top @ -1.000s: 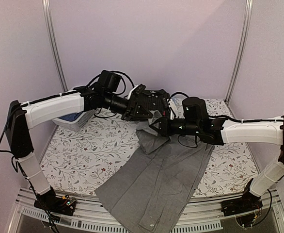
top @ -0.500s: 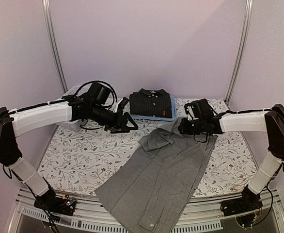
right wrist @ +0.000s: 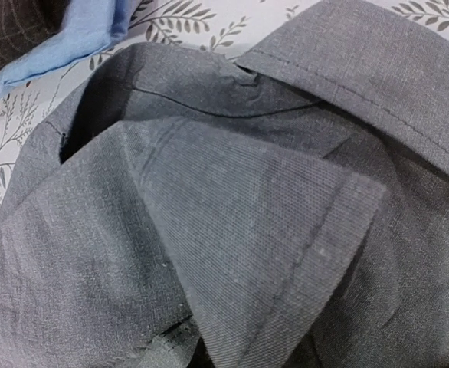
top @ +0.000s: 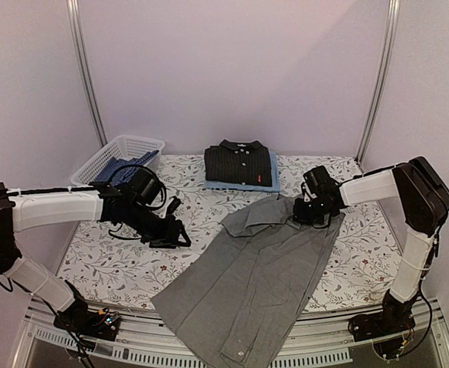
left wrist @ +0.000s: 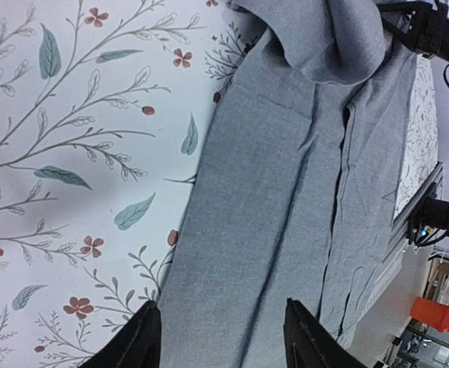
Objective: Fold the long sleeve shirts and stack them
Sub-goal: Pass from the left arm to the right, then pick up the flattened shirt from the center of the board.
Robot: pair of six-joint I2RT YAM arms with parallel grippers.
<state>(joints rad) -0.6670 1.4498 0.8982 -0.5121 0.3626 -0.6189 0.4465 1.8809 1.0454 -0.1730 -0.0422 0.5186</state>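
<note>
I will next close my left gripper without taking hold of the grey shirt point(top: 155, 299), while my right gripper lifts part of the shirt up off the floral table.
The mid-grey shirt point(top: 255, 276) lies spread out on the floral table, its lower end hanging over the near edge and its top bunched in a fold. The black shirt point(top: 238, 161) lies folded on the light blue shirt point(top: 273, 170) at the back centre. My left gripper point(top: 177, 232) is open and empty, low over the table at the grey shirt's left edge point(left wrist: 286, 192); its fingertips point(left wrist: 144, 341) straddle that edge. My right gripper point(top: 299, 211) is down in the bunched top of the grey shirt point(right wrist: 232, 222). Cloth hides its jaws.
A white lattice basket point(top: 125, 141) with blue cloth point(top: 121, 165) in it stands at the back left. The floral tablecloth point(top: 109, 253) shows to the left of the grey shirt. In the right wrist view the light blue shirt's edge point(right wrist: 79, 34) lies just beyond the grey fold.
Both arms have drawn back from the black shirt at the back. The left gripper swung down to the grey shirt's left edge. The right gripper dropped onto the shirt's bunched top.
</note>
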